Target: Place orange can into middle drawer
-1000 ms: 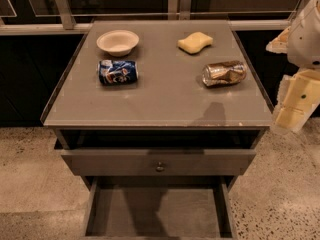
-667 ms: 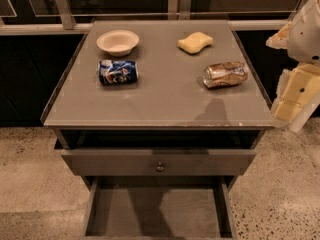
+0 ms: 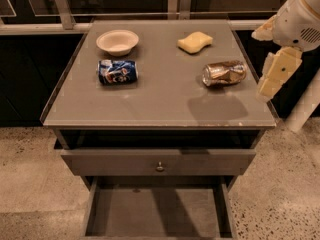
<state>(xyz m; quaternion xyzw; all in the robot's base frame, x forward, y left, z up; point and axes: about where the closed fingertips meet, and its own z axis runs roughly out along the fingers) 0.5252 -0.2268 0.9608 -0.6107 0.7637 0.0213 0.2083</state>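
The robot's gripper will next go to the orange can lying near the yellow sponge and close around the middle of its body [image 3: 227, 74].
The orange can [image 3: 224, 73], dented silver with brownish-orange patches, lies on its side on the right part of the grey tabletop [image 3: 160, 99]. My gripper [image 3: 276, 75] hangs off the table's right edge, just right of the can and apart from it, holding nothing that shows. The middle drawer [image 3: 157, 211] is pulled out below the table front, its flat grey tray floor bare.
A blue-and-white can [image 3: 117, 71] lies on the left of the tabletop, with a white bowl [image 3: 118, 41] behind it. A yellow sponge [image 3: 194, 42] sits at the back right. A grey drawer front with a small knob [image 3: 159, 166] sits above the open drawer. A rail runs behind the table.
My gripper has moved left, closer to the orange can. The cans, bowl, sponge and drawers have not moved.
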